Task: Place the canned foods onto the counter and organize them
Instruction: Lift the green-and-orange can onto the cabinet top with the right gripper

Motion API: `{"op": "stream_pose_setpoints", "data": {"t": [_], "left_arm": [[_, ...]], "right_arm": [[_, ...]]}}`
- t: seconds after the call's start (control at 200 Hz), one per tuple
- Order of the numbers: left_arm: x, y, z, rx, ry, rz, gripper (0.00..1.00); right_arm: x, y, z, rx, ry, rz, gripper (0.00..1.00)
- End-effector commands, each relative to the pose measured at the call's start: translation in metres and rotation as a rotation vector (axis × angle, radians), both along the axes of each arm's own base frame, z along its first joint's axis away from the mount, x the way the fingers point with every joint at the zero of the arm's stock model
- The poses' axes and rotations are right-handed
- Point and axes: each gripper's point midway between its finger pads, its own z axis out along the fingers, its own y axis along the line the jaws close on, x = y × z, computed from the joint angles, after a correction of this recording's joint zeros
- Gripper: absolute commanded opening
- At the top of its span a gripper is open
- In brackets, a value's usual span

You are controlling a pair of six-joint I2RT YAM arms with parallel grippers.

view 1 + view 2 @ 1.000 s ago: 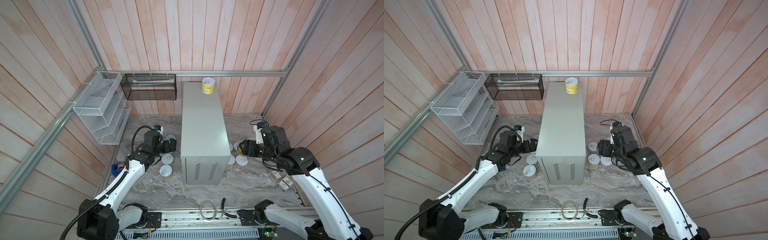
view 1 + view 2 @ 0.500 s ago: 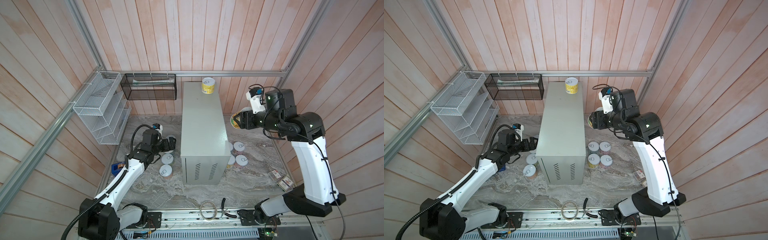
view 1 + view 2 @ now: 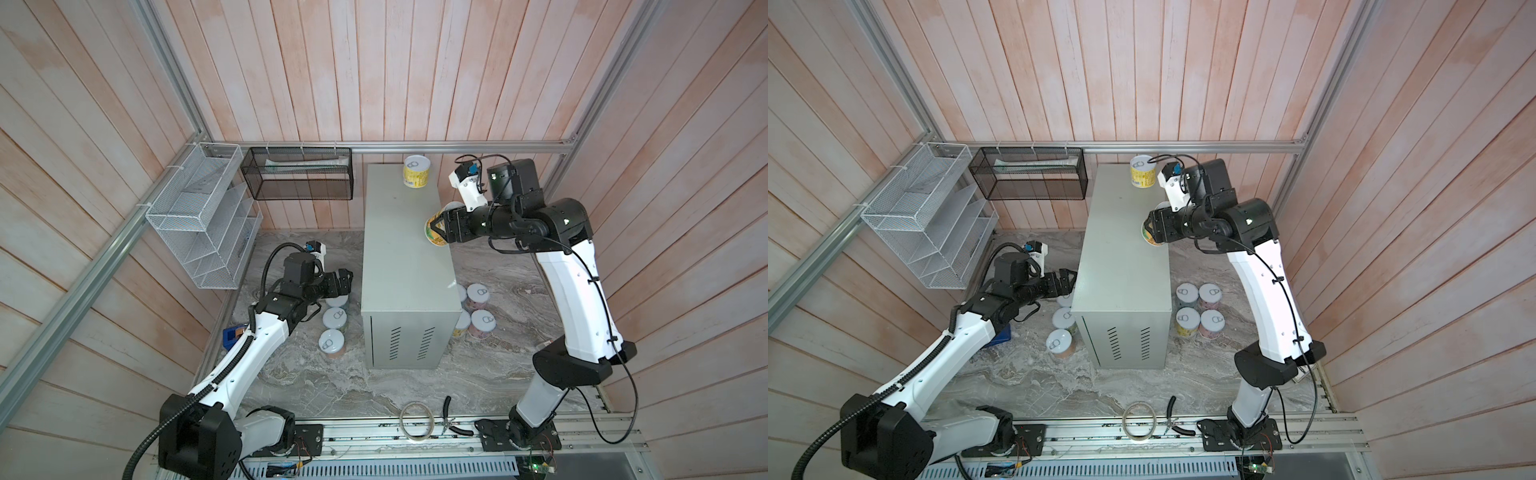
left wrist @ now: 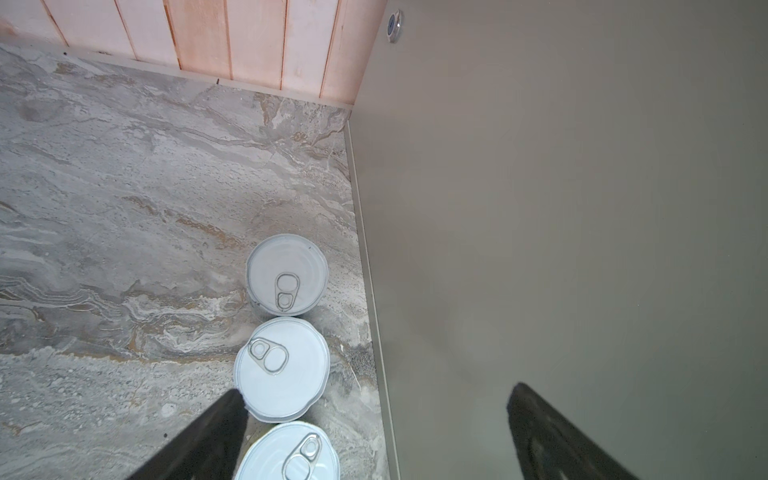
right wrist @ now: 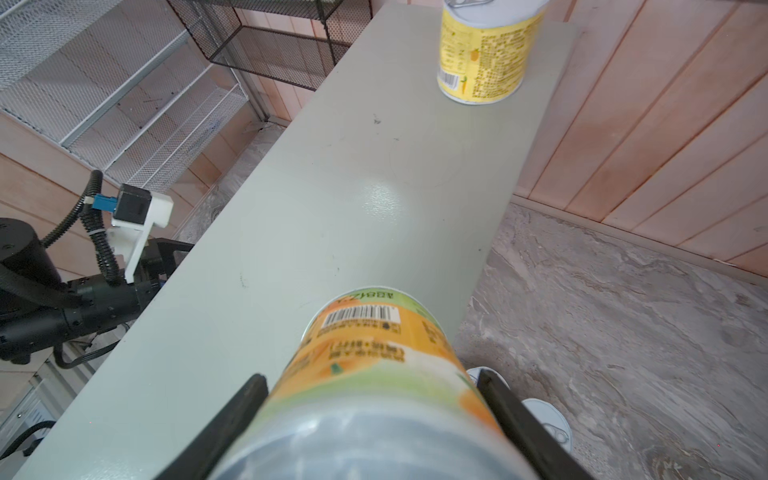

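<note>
My right gripper will set the orange can, now held over the counter's edge, down on the top of the counter, a gap (image 3: 421, 245) in front of the yellow can.
The counter (image 3: 407, 249) is a tall pale grey cabinet in the middle of the marble floor. A yellow can (image 3: 416, 171) stands at the far end of its top. My right gripper (image 3: 435, 229) is shut on an orange can (image 5: 374, 340), gripping its sides. It holds the can in the air over the counter's right edge. My left gripper (image 3: 343, 281) is open low beside the counter's left wall. Below it three cans (image 4: 286, 274) stand in a row on the floor. Several more cans (image 3: 1198, 307) stand on the floor to the right of the counter.
A white wire rack (image 3: 199, 216) and a black mesh basket (image 3: 299, 174) hang on the left and back walls. A tape roll (image 3: 415, 419) and pliers (image 3: 446, 411) lie near the front rail. A blue object (image 3: 232, 336) lies by the left arm.
The right arm has lifted the orange can from the floor beside the counter up to its top and in over the right edge. The left gripper has barely shifted.
</note>
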Motion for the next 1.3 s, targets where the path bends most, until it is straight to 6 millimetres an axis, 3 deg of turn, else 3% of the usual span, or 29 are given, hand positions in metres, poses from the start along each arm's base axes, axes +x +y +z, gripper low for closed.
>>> {"op": "stream_pose_setpoints", "data": {"t": [0.0, 0.225, 0.4, 0.47, 0.52, 0.585, 0.78, 0.93, 1.0, 1.115, 1.295], "left_arm": [[0.0, -0.005, -0.012, -0.01, 0.026, -0.033, 1.0], [0.001, -0.004, -0.011, 0.003, 0.021, -0.029, 1.0], [0.005, -0.005, -0.012, 0.006, 0.027, -0.034, 1.0], [0.005, -0.006, -0.014, 0.001, 0.03, -0.036, 1.0], [0.005, -0.006, -0.014, -0.002, 0.033, -0.038, 1.0], [0.005, -0.007, -0.016, -0.003, 0.036, -0.039, 1.0], [0.003, -0.006, -0.02, -0.005, 0.04, -0.037, 1.0], [0.004, -0.007, -0.02, -0.009, 0.041, -0.042, 1.0], [0.004, -0.007, -0.021, -0.007, 0.041, -0.041, 1.0], [0.004, -0.005, -0.019, -0.004, 0.035, -0.032, 1.0], [0.007, 0.014, -0.005, 0.017, 0.004, 0.035, 1.0]], "right_arm": [[-0.011, 0.021, 0.032, 0.087, -0.078, 0.062, 0.0], [0.001, 0.033, 0.012, 0.057, -0.032, 0.057, 0.0], [0.005, 0.038, 0.013, 0.07, -0.035, 0.064, 0.0], [0.007, 0.039, 0.011, 0.069, -0.031, 0.062, 0.15], [0.008, 0.04, 0.009, 0.064, -0.027, 0.06, 0.36], [0.011, 0.04, 0.008, 0.061, -0.03, 0.048, 0.53], [0.013, 0.045, 0.013, 0.092, -0.038, 0.055, 0.79], [0.014, 0.049, 0.019, 0.117, -0.048, 0.065, 0.85], [0.014, 0.051, 0.018, 0.122, -0.043, 0.071, 0.95], [0.015, 0.051, 0.024, 0.136, -0.063, 0.065, 0.97], [0.012, 0.036, 0.063, 0.183, -0.188, 0.02, 0.97]]}}
